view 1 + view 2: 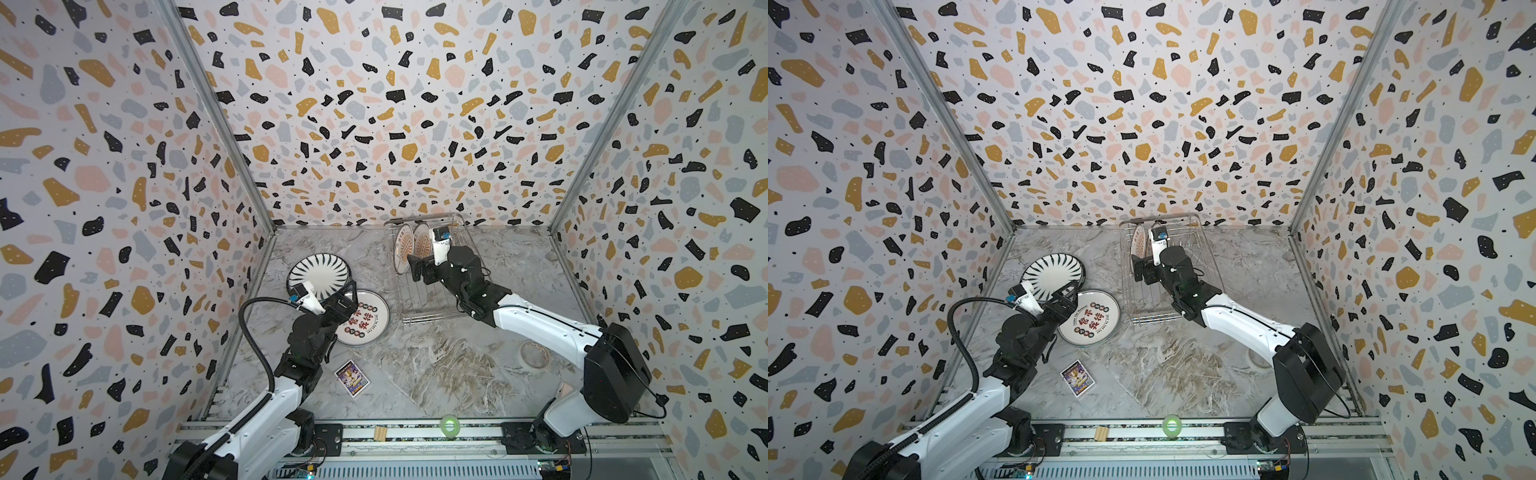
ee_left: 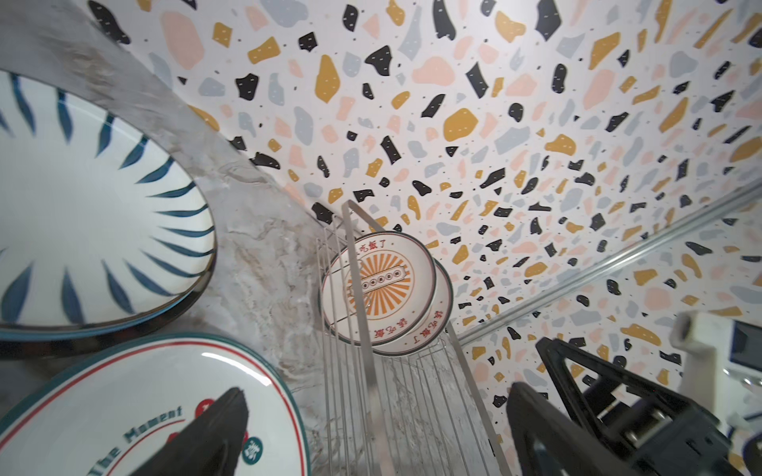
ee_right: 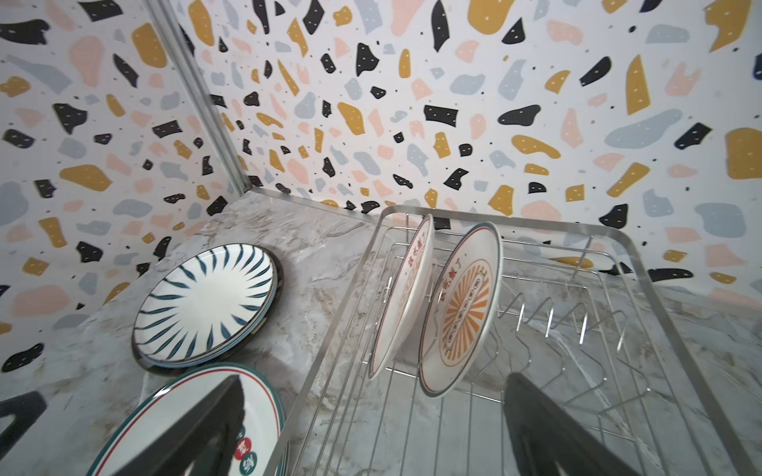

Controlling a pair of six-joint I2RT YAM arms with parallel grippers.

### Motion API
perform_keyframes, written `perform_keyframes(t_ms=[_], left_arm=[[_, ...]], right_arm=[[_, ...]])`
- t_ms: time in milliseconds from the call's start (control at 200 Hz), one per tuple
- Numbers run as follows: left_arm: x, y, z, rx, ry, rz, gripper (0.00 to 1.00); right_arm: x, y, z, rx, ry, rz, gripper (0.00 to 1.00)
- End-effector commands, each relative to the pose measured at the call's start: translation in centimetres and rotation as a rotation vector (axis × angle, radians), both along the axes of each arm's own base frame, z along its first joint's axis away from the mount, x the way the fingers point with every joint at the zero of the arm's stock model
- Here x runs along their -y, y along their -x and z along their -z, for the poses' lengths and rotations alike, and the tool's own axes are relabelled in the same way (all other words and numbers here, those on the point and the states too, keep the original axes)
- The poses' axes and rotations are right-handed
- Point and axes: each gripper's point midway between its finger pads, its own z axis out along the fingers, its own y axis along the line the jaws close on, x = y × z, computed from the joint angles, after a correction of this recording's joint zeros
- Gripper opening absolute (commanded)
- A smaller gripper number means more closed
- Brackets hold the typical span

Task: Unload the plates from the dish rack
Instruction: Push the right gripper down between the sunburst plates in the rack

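Next, I move my right gripper past the nearer sunburst plate and close it on the upper edge of the outer sunburst plate [image 1: 410, 238] [image 3: 419, 297], next to the striped plate.
The dish rack [image 1: 432, 319] [image 1: 1154, 320] [image 3: 309, 377] stands at the back right of the marble table. Two plates with orange sunbursts [image 1: 403, 249] [image 1: 1138, 245] [image 2: 379, 284] [image 3: 462, 317] stand upright at its far end. A striped plate [image 1: 319, 272] [image 1: 1052, 272] [image 2: 82, 230] [image 3: 206, 301] and a plate with red characters [image 1: 368, 320] [image 1: 1092, 320] [image 2: 144, 404] [image 3: 165, 428] lie flat on the table to the rack's left. My left gripper [image 1: 347, 293] [image 1: 1069, 293] [image 2: 377, 391] hangs open above where those two plates meet. My right gripper [image 1: 417, 268] [image 1: 1140, 268] [image 3: 373, 379] is open and empty over the rack, just short of the nearer sunburst plate.
A purple card [image 1: 352, 378] lies near the front left. A clear tape roll [image 1: 534, 353] sits under the right arm. A green tape roll [image 1: 450, 424] and a small wooden block [image 1: 380, 432] rest on the front rail. Patterned walls close in three sides.
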Motion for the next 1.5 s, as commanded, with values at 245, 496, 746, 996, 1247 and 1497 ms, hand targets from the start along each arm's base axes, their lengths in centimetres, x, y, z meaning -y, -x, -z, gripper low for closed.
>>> perform_keyframes(t_ms=[245,496,746,996,1247,1497], left_arm=[[3.9,0.2,-6.5,0.267,-0.057,0.126,1.0],[5.2,-0.2,-6.5,0.218,-0.065,0.137,1.0],[5.7,0.6,-8.4,0.236,0.009,0.145,1.0],[5.9,1.1,-9.8,0.26,0.038,0.155,1.0],[5.6,1.1,-9.3,0.246,0.02,0.139,1.0],[6.7,0.2,-7.4,0.195,0.006,0.166,1.0]], right_arm=[[1.7,-3.5,-1.2,-0.013,0.031,0.062,0.99],[-1.3,-6.4,0.6,-0.068,0.064,0.029,0.92],[-3.0,-10.1,3.8,-0.14,0.104,0.103,0.7],[-3.3,-12.7,6.5,-0.179,0.187,0.215,0.55],[-3.5,-13.8,7.6,-0.177,0.198,0.246,0.47],[-4.2,-14.0,8.4,-0.181,0.198,0.242,0.36]])
